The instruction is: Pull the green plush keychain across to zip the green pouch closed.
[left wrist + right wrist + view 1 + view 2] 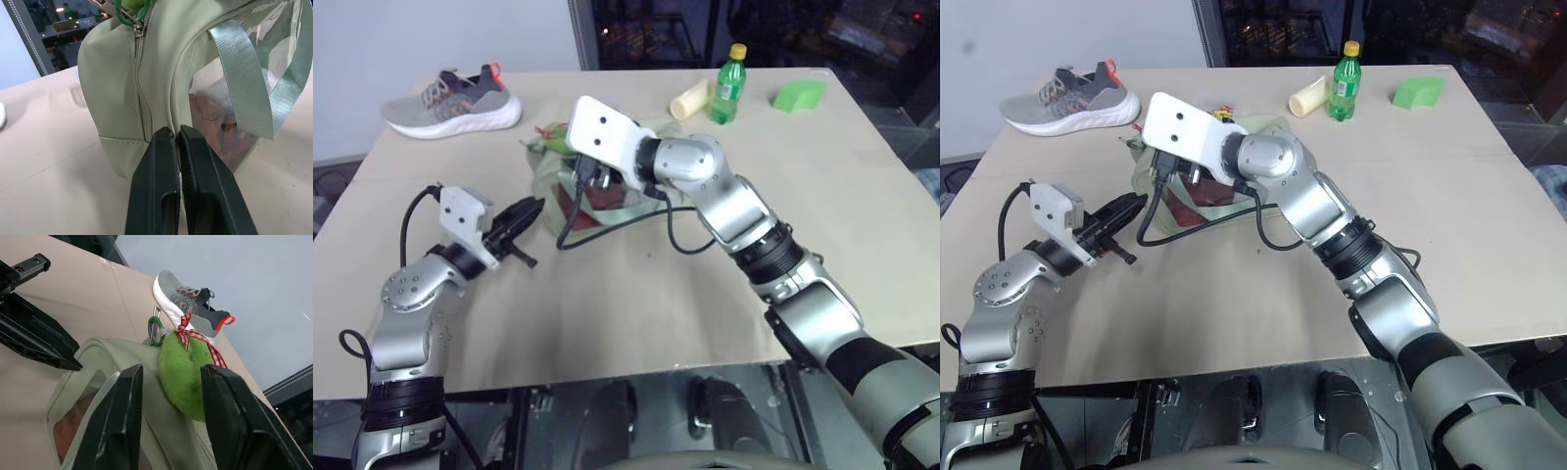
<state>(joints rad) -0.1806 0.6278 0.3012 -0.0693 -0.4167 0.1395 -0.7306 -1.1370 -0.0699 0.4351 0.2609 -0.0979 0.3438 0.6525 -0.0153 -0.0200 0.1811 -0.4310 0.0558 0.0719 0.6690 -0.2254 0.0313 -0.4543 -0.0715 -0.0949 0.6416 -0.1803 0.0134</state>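
Observation:
The green plush keychain is off-centre between my right gripper's open fingers, next to the pouch's top, so next I center them and pinch the plush's lower end (pixel 190 407) first.
The green pouch (pixel 546 188) stands on the tan table, a pale sage bag with a clear side and strap handles. The green plush keychain (pixel 183 377), a lime fuzzy ring with a red checked ribbon, hangs on a green clip (pixel 155 331) at the zipper's end on top of the pouch. My right gripper (pixel 172 369) reaches level over the pouch, its jaws apart with the plush between them; one finger (pixel 230 411) lies against the plush, the other stands a little off it. My left gripper (pixel 530 210) is shut on the pouch's piped edge, its tips (pixel 174 133) pinching it by the zipper seam.
A grey sneaker (pixel 450 103) lies at the table's back left. A green bottle with a yellow cap (pixel 729 86), a cream tube (pixel 690 100) and a bright green wedge block (pixel 800 95) stand at the back right. A black cable (pixel 607 230) loops down from my right wrist.

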